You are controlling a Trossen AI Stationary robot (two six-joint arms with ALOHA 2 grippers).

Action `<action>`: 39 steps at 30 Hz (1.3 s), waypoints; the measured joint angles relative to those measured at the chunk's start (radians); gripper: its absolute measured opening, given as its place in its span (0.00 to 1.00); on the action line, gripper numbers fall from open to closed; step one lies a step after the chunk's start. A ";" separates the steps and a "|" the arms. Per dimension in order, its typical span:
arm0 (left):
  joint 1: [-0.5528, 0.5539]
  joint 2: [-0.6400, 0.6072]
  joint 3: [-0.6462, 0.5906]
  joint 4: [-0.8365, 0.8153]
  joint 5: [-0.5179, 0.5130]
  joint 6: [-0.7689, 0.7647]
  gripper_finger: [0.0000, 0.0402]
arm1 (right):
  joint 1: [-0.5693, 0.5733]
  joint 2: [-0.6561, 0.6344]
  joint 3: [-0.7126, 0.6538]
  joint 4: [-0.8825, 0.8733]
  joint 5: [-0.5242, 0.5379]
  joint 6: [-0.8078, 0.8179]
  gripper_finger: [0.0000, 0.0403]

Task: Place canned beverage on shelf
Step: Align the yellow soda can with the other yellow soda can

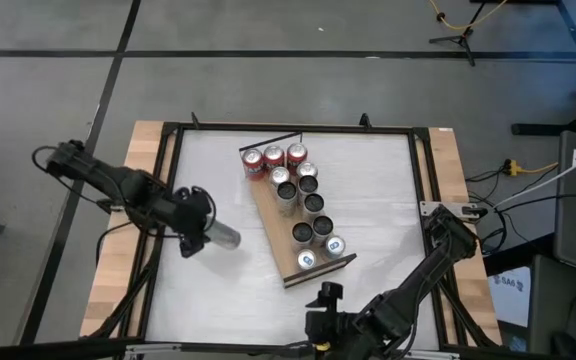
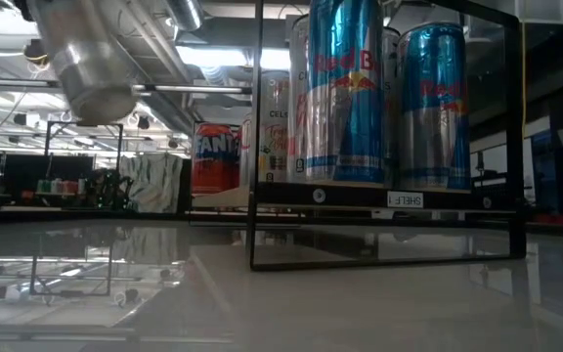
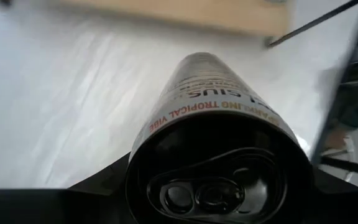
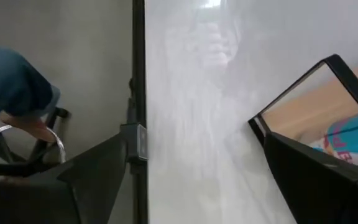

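My left gripper will let go of the silver can on the bare white tabletop [image 1: 220,269], beside the near end of the shelf.
My left gripper [image 1: 204,232] is shut on a silver can [image 1: 224,237] over the table's left half, left of the shelf. The low view shows the can [image 2: 91,59] high above the tabletop. The shelf [image 1: 273,225] is a light-brown wooden board lying slantwise on the white table, with a thin black rail [image 1: 268,140] at its far end. Several cans stand on it in two rows, red ones [image 1: 274,156] at the far end and blue-topped ones [image 1: 334,245] at the near end. My right gripper [image 1: 324,296] is open and empty by the table's near edge, just near of the shelf's near end. My left gripper holds the silver can by its side wall near the pull-tab end [image 3: 166,118], one finger [image 3: 101,180] on either side. It comes from the table's left, and the can runs on past the fingers toward the shelf. The can is lifted clear of the table and tilted, its bottom end [image 2: 96,98] lower.
The right wrist view shows the shelf's black rail corner [image 4: 331,62] and a blue can [image 4: 353,140] close ahead of my right gripper [image 4: 197,186], and a person's sleeve [image 4: 11,87] beyond the table's frame [image 4: 138,93]. Bare white tabletop [image 1: 208,180] lies left of the shelf.
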 joint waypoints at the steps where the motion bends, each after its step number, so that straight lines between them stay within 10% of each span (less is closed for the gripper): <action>1: 0.009 0.011 0.014 -0.038 0.002 -0.011 0.59 | -0.001 0.000 0.000 -0.002 0.000 -0.010 0.91; 22: -0.022 0.397 0.031 -0.162 0.091 -0.073 0.59 | -0.029 0.002 0.000 0.000 0.008 -0.159 0.91; 39: -0.051 0.429 0.031 -0.053 0.100 -0.075 0.60 | -0.027 0.003 0.000 0.000 -0.016 -0.159 0.91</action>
